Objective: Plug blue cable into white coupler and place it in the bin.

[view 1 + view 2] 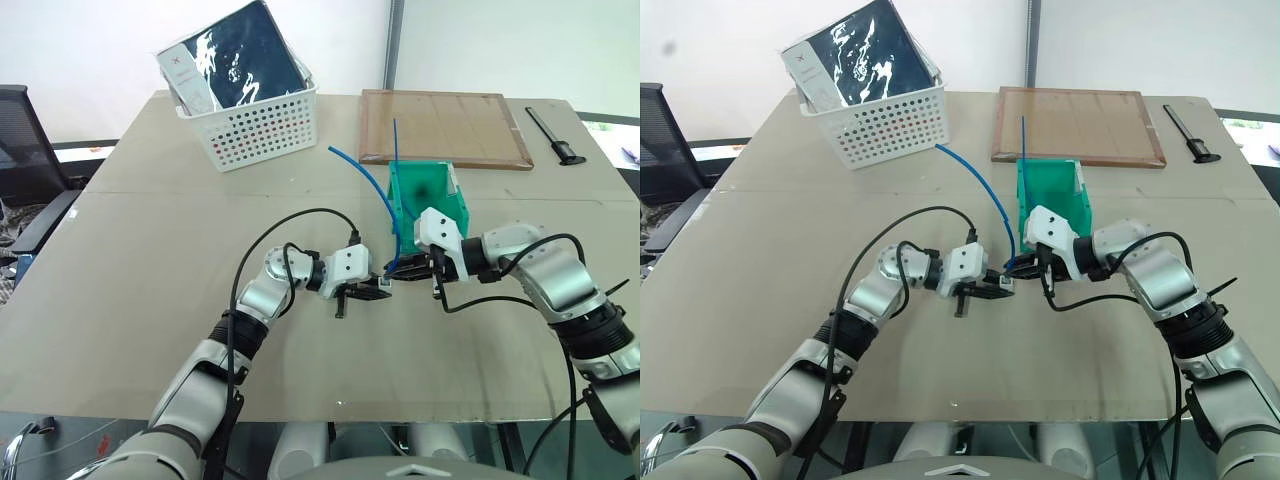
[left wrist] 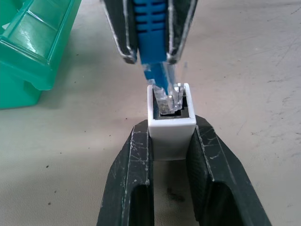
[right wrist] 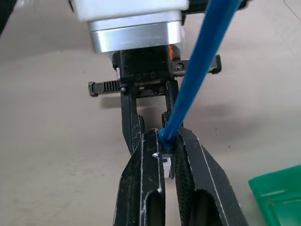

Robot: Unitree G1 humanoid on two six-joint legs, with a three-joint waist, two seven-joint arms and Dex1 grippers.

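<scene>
I will use my left gripper to release the white coupler, with the blue cable attached to it, in the near half of the green bin [image 1: 439,218]. The coupler is now just in front of that bin.
My left gripper [image 1: 377,288] is shut on the white coupler [image 2: 171,129], socket facing my right gripper [image 1: 399,268]. That gripper is shut on the blue cable [image 1: 372,185] just behind its clear plug [image 2: 167,98]. The plug's tip sits tilted in the mouth of the socket, part way in. From the grip the cable [image 3: 202,61] rises and curves back over the table toward the far left. The green bin [image 1: 452,205] stands just behind both grippers, slightly to the right; a straight blue cord [image 1: 395,140] stands up from it.
A white perforated basket [image 1: 262,128] holding a dark packet stands at the back left. A wooden board [image 1: 445,125] lies behind the bin, with a black tool [image 1: 556,137] to its right. A chair [image 1: 22,140] stands off the table's left edge.
</scene>
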